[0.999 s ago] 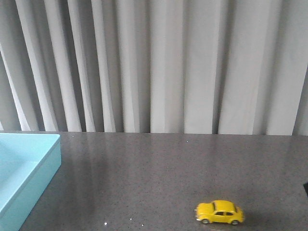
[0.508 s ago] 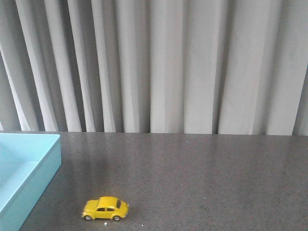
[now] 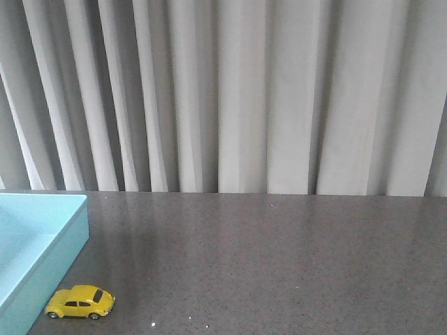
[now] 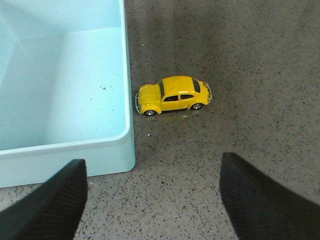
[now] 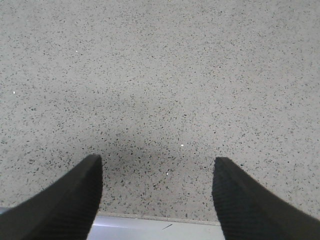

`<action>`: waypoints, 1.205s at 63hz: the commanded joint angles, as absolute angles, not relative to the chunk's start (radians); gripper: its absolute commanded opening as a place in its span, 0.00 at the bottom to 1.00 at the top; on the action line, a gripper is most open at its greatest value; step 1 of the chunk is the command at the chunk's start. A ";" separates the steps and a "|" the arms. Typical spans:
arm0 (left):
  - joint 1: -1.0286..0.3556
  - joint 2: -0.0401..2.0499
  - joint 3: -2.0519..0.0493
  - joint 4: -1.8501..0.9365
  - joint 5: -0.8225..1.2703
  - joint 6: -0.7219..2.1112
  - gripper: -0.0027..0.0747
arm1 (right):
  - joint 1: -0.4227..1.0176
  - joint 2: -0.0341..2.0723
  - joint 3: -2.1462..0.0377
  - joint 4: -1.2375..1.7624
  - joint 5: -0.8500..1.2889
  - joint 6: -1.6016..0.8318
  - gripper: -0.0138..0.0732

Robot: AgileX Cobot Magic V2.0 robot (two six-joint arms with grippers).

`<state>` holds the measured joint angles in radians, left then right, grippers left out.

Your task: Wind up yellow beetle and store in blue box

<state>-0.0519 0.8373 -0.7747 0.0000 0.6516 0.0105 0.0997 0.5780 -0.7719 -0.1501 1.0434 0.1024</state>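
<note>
The yellow beetle beside the blue box is next for my left gripper, which should go there and close on the beetle's sides at its side windows [image 3: 79,305] [image 4: 178,99].
The yellow beetle [image 3: 79,301] stands on its wheels on the dark speckled table, its nose right by the outer wall of the blue box [image 3: 42,237] at the left; whether they touch I cannot tell. In the left wrist view the beetle [image 4: 173,95] sits beside the box wall [image 4: 127,85], outside it. My left gripper [image 4: 152,172] is open and empty, hovering above the table short of the beetle, one finger [image 4: 50,205] near the box corner. My right gripper [image 5: 157,167] is open and empty over bare table. Neither gripper shows in the front view.
A grey pleated curtain [image 3: 230,98] hangs behind the table's far edge. The table's near edge [image 5: 150,222] runs under my right gripper. The box's inside [image 4: 60,80] holds only a few dark specks.
The beetle has rolled across the table from the right side to the left and now rests beside the blue box wall. The box has not moved.
</note>
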 commanded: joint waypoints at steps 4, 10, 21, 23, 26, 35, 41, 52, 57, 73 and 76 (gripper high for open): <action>-0.052 0.833 -0.808 -0.008 0.589 0.000 0.73 | 0.100 0.580 -0.795 -0.166 0.985 0.103 0.68; -0.052 0.833 -0.808 -0.015 0.594 0.000 0.73 | 0.100 0.580 -0.795 -0.166 0.985 0.103 0.68; -0.052 0.846 -0.808 -0.017 0.584 0.000 0.73 | 0.100 0.580 -0.795 -0.166 0.985 0.103 0.68; -0.052 0.851 -0.809 -0.016 0.578 0.006 0.73 | 0.100 0.580 -0.795 -0.166 0.985 0.103 0.68; -0.052 0.860 -0.809 -0.016 0.566 0.032 0.73 | 0.100 0.580 -0.795 -0.166 0.985 0.103 0.68; -0.052 0.914 -0.862 -0.037 0.588 0.179 0.73 | 0.100 0.580 -0.795 -0.166 0.987 0.103 0.68; -0.053 0.970 -0.933 -0.073 0.611 0.324 0.73 | 0.100 0.580 -0.795 -0.166 0.989 0.103 0.68; -0.053 1.102 -1.077 -0.174 0.662 0.579 0.73 | 0.100 0.580 -0.795 -0.166 0.989 0.103 0.68; -0.053 1.180 -1.152 -0.207 0.725 0.655 0.73 | 0.100 0.580 -0.795 -0.166 0.989 0.103 0.68; -0.063 1.431 -1.352 -0.234 0.890 0.991 0.73 | 0.100 0.580 -0.795 -0.166 0.989 0.103 0.68; -0.066 1.477 -1.376 -0.249 0.895 1.020 0.73 | 0.100 0.580 -0.795 -0.166 0.989 0.103 0.68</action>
<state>-0.0577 1.4400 -1.3053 -0.2043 0.9127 0.9478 0.0997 0.5780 -0.7719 -0.1501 1.0444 0.1041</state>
